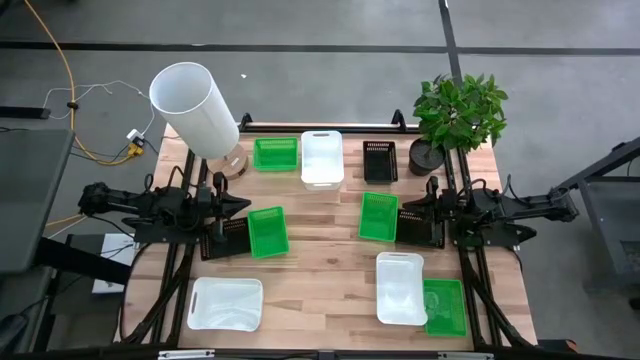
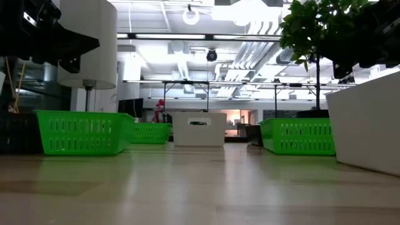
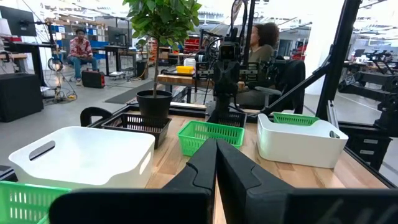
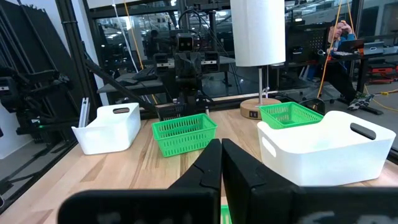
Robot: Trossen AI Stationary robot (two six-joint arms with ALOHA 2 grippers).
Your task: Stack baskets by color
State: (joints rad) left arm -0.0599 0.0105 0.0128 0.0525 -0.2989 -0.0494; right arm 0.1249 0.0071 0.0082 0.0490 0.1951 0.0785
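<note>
My right gripper needs to grip the green basket beside my right arm on the rim at the far corner (image 1: 395,197), toward the plant.
Baskets lie scattered on the wooden table. Green ones sit at the far left (image 1: 275,153), left of centre (image 1: 267,231), right of centre (image 1: 378,216) and near right (image 1: 444,306). White ones rest at the far centre (image 1: 322,157), near left (image 1: 226,303) and near right (image 1: 400,288). A black one (image 1: 380,160) sits at the far right. Two more black ones lie under the arms (image 1: 225,237) (image 1: 420,228). My left gripper (image 1: 243,205) (image 3: 216,163) and right gripper (image 1: 406,208) (image 4: 221,165) hover level at the table's sides, shut, holding nothing.
A tall white cylinder lamp (image 1: 195,108) stands at the far left corner. A potted plant (image 1: 458,115) stands at the far right corner, beside the far black basket. Bare wood (image 1: 320,270) shows in the middle and near centre. People sit in the room beyond.
</note>
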